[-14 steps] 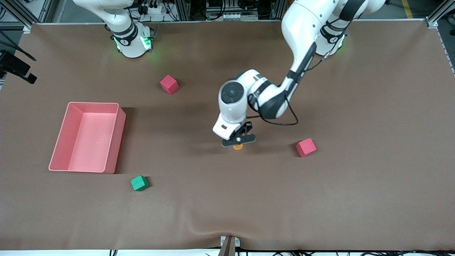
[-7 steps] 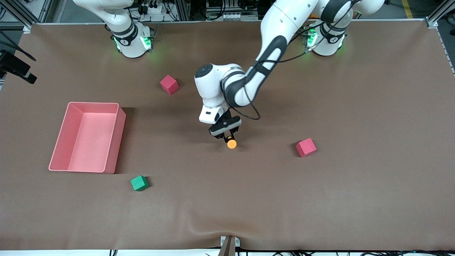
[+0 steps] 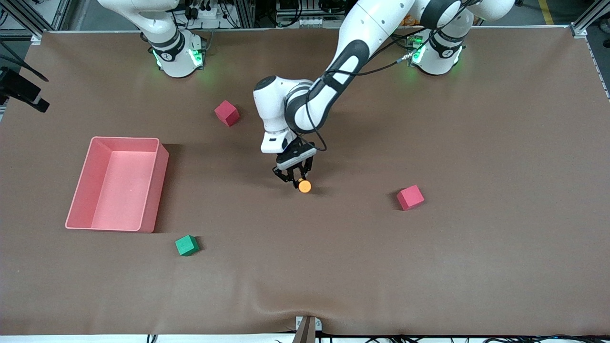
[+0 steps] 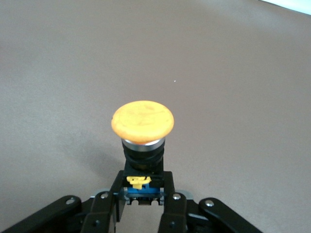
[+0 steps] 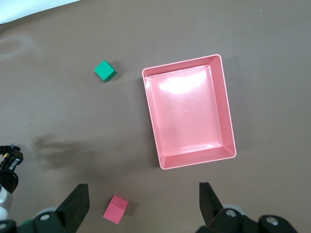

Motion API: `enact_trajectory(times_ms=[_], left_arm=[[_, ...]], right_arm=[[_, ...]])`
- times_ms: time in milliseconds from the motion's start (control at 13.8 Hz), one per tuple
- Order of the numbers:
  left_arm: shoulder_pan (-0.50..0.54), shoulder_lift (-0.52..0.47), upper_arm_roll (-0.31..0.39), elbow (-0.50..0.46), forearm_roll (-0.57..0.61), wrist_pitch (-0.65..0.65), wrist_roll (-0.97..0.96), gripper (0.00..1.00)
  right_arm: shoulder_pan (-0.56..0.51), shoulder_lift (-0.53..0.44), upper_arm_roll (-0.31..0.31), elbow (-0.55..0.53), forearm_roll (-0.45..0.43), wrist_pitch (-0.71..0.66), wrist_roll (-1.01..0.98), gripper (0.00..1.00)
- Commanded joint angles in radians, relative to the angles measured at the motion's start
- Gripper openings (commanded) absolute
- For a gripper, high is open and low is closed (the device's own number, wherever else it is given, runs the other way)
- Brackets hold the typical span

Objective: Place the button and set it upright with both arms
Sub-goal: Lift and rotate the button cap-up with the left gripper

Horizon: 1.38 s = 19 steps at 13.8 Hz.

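Note:
I will use my left gripper to set the button upright on the table [image 3: 296, 186], in the space between the pink bin and the farther red cube.
The button [image 3: 305, 186] has a round orange cap [image 4: 143, 121] over a black body with a blue base. My left gripper [image 3: 298, 181] is shut on that base, low over the middle of the table. In the left wrist view the black fingers [image 4: 112, 194] clamp the blue base from both sides, and the cap points away from the left gripper [image 4: 143, 196]. My right gripper [image 5: 143, 196] is open and holds nothing. It waits high above the pink bin's edge and shows only in part at the edge of the front view.
A pink bin [image 3: 157, 190] stands toward the right arm's end of the table. A red cube [image 3: 227, 113] lies near the right arm's base. A second red cube [image 3: 410, 197] lies toward the left arm's end. A green cube [image 3: 187, 245] sits nearer the front camera than the bin.
The left arm has swung toward the right arm's end and turned its wrist, carrying the button a little that way. The cap now shows fully. The right arm has not moved.

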Motion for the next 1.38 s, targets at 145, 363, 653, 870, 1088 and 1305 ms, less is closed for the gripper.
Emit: enact_trajectory(times_ms=[145, 363, 653, 870, 1088, 1305], left_arm=[[-0.056, 0.081, 0.016, 0.013, 0.163, 0.01, -0.114, 0.0], [-0.068, 0.083, 0.013, 0.011, 0.209, 0.01, -0.137, 0.0], [-0.069, 0.095, 0.013, 0.011, 0.218, 0.01, -0.133, 0.0], [-0.069, 0.096, 0.011, 0.01, 0.217, 0.01, -0.128, 0.18], [-0.069, 0.095, 0.008, 0.01, 0.212, 0.013, -0.128, 0.99], [-0.069, 0.084, -0.01, 0.01, 0.195, 0.015, -0.131, 1.0]], right_arm=[[-0.005, 0.005, 0.004, 0.019, 0.009, -0.008, 0.008, 1.0], [-0.005, 0.005, 0.004, 0.019, 0.008, -0.008, 0.008, 1.0], [-0.004, 0.005, 0.004, 0.019, 0.008, -0.007, 0.008, 1.0], [-0.004, 0.005, 0.004, 0.019, 0.008, -0.008, 0.008, 1.0], [-0.004, 0.005, 0.004, 0.019, 0.008, -0.007, 0.008, 1.0], [-0.004, 0.005, 0.004, 0.019, 0.008, -0.008, 0.008, 1.0]])
